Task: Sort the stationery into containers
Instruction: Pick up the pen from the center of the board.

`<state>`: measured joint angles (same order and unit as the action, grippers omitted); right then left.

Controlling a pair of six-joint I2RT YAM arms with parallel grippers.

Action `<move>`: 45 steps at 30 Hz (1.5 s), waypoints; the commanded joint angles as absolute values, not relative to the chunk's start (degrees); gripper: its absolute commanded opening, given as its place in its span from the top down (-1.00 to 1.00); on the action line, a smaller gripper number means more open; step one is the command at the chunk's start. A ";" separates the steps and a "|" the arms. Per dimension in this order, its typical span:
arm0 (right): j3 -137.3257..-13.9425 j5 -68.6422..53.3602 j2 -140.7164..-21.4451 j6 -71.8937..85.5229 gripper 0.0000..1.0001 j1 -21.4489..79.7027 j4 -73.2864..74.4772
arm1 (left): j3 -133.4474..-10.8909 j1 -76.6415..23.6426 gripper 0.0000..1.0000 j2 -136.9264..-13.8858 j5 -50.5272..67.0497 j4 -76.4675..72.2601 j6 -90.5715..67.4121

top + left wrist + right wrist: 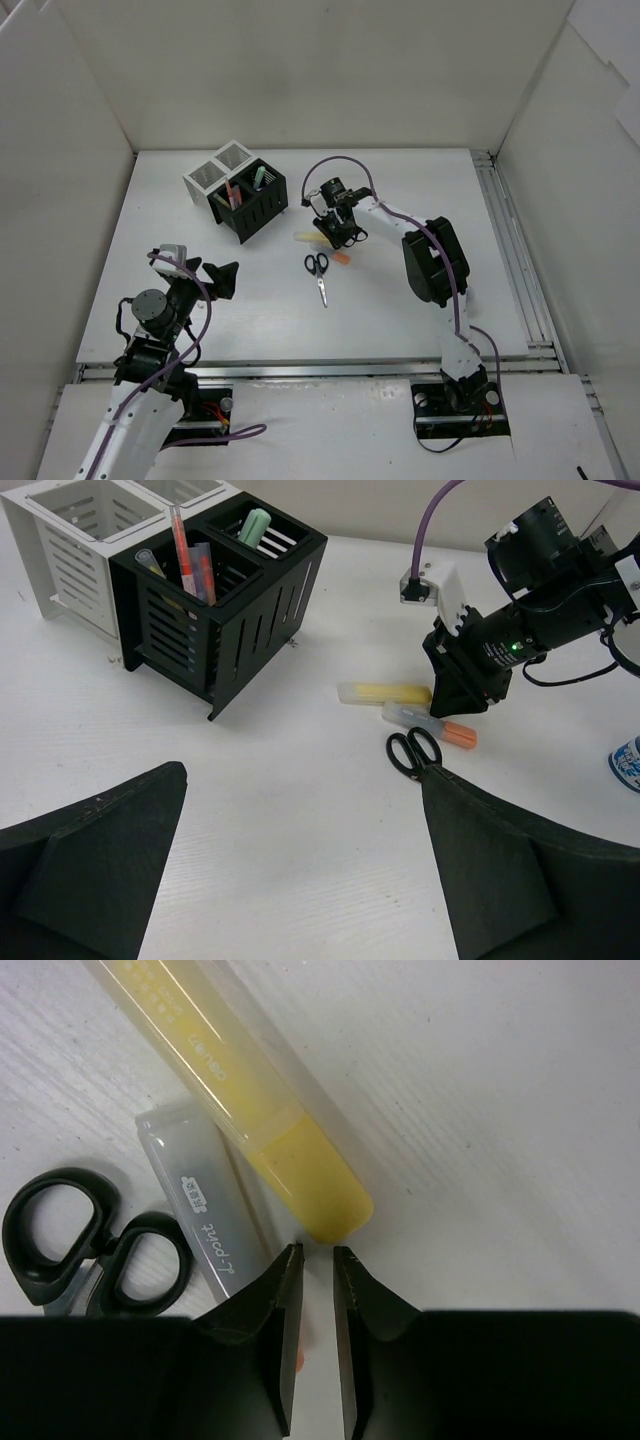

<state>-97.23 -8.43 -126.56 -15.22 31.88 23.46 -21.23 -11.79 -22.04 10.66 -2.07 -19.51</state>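
The fingers of my right gripper are just past the rounded end of the yellow highlighter, so I should open them, reach further along and close around its solid yellow part (304, 1168).
The containers (237, 190), two white and two black mesh cups joined together, stand at the back left; the black ones (225, 600) hold an orange pen (182, 550) and a green highlighter (254, 526). In the middle of the table lie a yellow highlighter (260, 1110), a clear grey highlighter with an orange cap (200, 1205) and black-handled scissors (90, 1235). My right gripper (317, 1255) hangs just off the yellow highlighter's rounded end, jaws nearly together with only bare table in the thin gap. My left gripper (305, 775) is wide open and holds nothing, near the front left.
White walls enclose the table on three sides. A metal rail (510, 250) runs along the right edge. A small blue-and-white object (628, 763) shows at the right border of the left wrist view.
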 commanded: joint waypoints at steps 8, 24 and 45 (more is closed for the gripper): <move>-103.44 -11.16 -128.32 -23.81 -0.11 33.13 26.01 | -24.43 -11.95 -0.99 -20.92 11.25 -1.41 -17.84; -113.99 -18.99 -136.41 -31.91 0.58 33.31 33.74 | -24.78 -11.95 -0.98 -18.90 13.27 -0.26 -15.29; -124.96 26.08 -126.11 -57.55 1.00 42.62 29.98 | -26.02 -11.95 -0.99 -12.93 -1.91 11.33 -24.69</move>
<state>-119.83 13.87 -129.36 -49.25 41.25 31.57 -22.39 -11.90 -13.78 3.27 10.37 -21.76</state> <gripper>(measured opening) 0.257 0.994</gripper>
